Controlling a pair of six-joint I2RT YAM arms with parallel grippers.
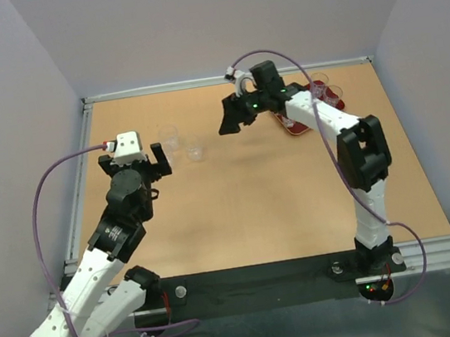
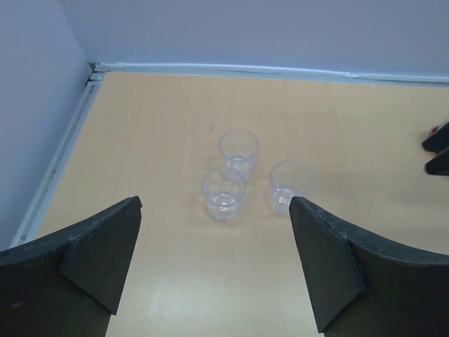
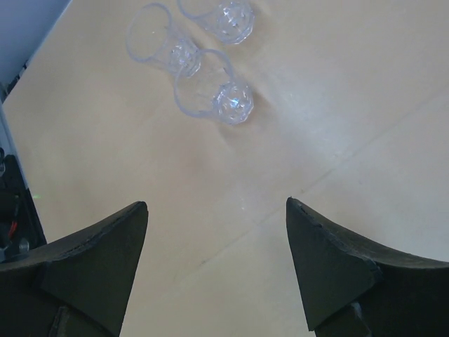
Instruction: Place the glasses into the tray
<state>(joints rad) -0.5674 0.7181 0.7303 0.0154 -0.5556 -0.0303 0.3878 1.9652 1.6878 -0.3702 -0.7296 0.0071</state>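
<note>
I need to close my right gripper on the rim of the clear glass [image 1: 200, 142] [image 3: 225, 101] nearest the tray, on the side that faces the tray.
Three clear glasses stand close together on the tan table left of centre: one [image 1: 168, 134] at the back, one [image 1: 196, 150] to the right. The left wrist view shows all three: [image 2: 238, 146], [image 2: 223, 191], [image 2: 287, 184]. My left gripper [image 1: 132, 155] is open and empty just left of them, jaws wide apart [image 2: 215, 209]. My right gripper [image 1: 231, 124] is open and empty above the table to their right; its view [image 3: 216, 203] shows the same glasses ahead [image 3: 210, 91]. The dark-red tray [image 1: 297, 131] lies at the back right, mostly hidden by the right arm, with glasses [image 1: 320, 85] in it.
Pale walls close off the table on the left, back and right, with a metal rail [image 1: 86, 133] along the left edge. The right gripper's dark fingertips [image 2: 438, 151] show at the right edge of the left wrist view. The arm bases sit on a black strip [image 1: 258, 285] at the near edge.
</note>
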